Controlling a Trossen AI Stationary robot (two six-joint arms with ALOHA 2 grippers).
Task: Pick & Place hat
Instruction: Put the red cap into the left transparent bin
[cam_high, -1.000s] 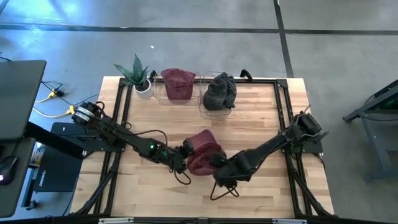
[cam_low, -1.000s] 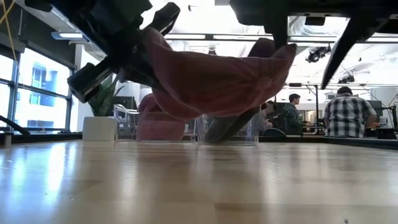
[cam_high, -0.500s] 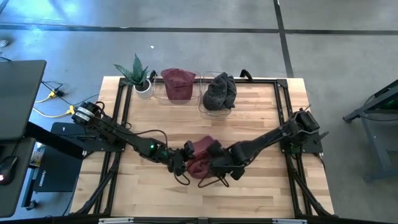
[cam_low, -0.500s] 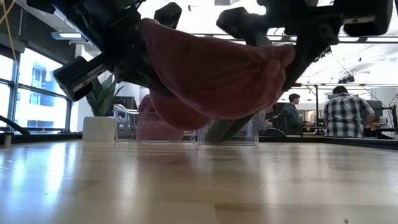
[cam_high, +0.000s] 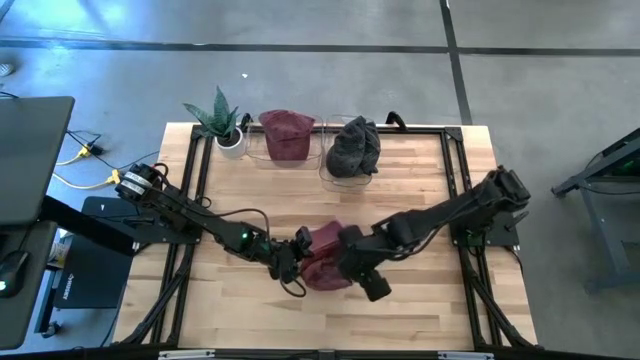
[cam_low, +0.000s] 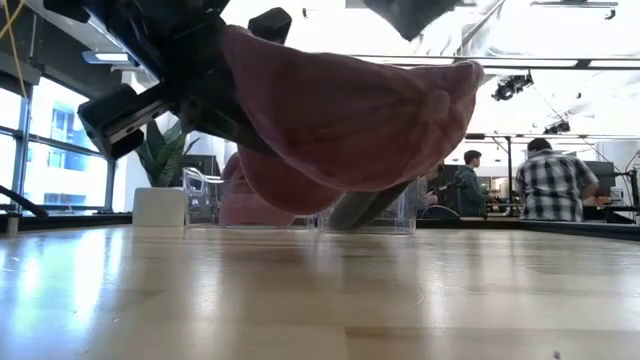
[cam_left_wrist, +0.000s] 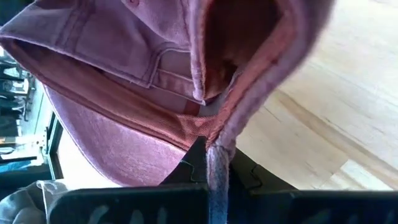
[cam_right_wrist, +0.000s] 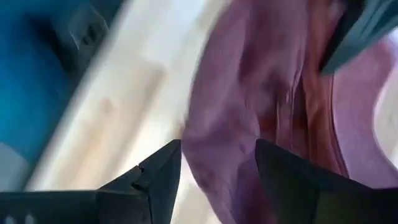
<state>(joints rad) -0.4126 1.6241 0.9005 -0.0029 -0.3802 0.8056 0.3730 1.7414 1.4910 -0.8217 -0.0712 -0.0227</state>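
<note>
My right gripper is open with its fingers on either side of the outer cloth of the hat's top, and the hat's rim (cam_right_wrist: 300, 137) is off to one side, so I will move across and pinch the rim.
A maroon hat (cam_high: 322, 258) hangs over the middle of the table near its front edge, clear of the wood in the low view (cam_low: 340, 120). My left gripper (cam_high: 290, 262) is at the hat's left side, shut on it. My right gripper (cam_high: 358, 272) is open at the hat's right end. In the low view it (cam_low: 410, 12) stands above the cloth with a gap under it. In the right wrist view its two fingers (cam_right_wrist: 158, 174) stand apart with the hat (cam_right_wrist: 261, 93) beyond them. My left gripper pinches the hat's lower edge (cam_left_wrist: 216, 146) between its two shut fingers, where the rim folds into a narrow ridge. The fingers come slanting down from the table's left. The hat is lifted clear of the table, its crown (cam_low: 300, 180) sagging below the hold.
Two clear containers stand at the far edge, one with a maroon hat (cam_high: 287, 135), one with a grey hat (cam_high: 352, 148). A potted plant (cam_high: 222, 125) is to their left. Black frame rails (cam_high: 195, 190) run along the table's sides. People (cam_low: 555, 185) are in the room behind.
My right gripper has risen off the hat's right end and rolled about its own line, its fingers staying apart. The hat stays in my left gripper, clear of the table, and its crown now sags lower and rounder.
</note>
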